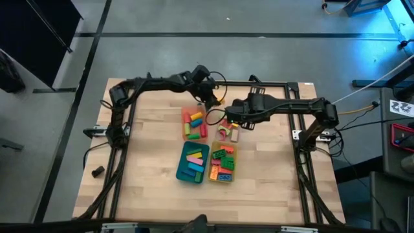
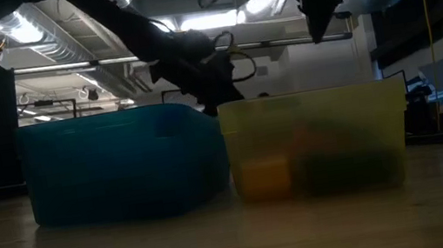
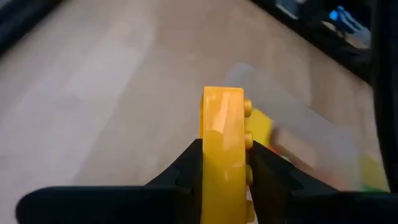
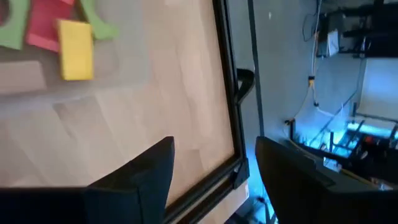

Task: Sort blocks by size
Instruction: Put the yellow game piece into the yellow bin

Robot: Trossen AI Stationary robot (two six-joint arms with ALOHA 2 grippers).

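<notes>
Next, I release the yellow brick with my left gripper in the far end of the yellow tray (image 1: 227,150), beside the green bricks.
My left gripper (image 1: 212,101) is above the table's far middle, just beyond the orange tray (image 1: 184,120), shut on a yellow studded brick (image 3: 222,137). My right gripper (image 1: 228,118) hangs open and empty over the clear tray (image 1: 235,137); its fingers (image 4: 155,168) touch nothing. In the right wrist view a yellow block (image 4: 76,48), a red block (image 4: 46,25) and green pieces (image 4: 12,28) lie in that clear tray. Several long blocks lie in the teal tray (image 1: 180,169) and several small ones in the yellow tray (image 1: 235,162). My left gripper pinches the yellow brick between its two fingers (image 3: 189,163), one on its smooth face (image 3: 210,168) and one on the studded face. The brick stands out past the fingertips, lifted clear of the table.
The orange tray holds several bars, red, yellow and green. The teal tray (image 2: 122,165) and yellow tray (image 2: 316,140) stand side by side toward the near edge. A black frame rail (image 4: 227,74) borders the wooden table. Bare wood lies left and right of the trays.
</notes>
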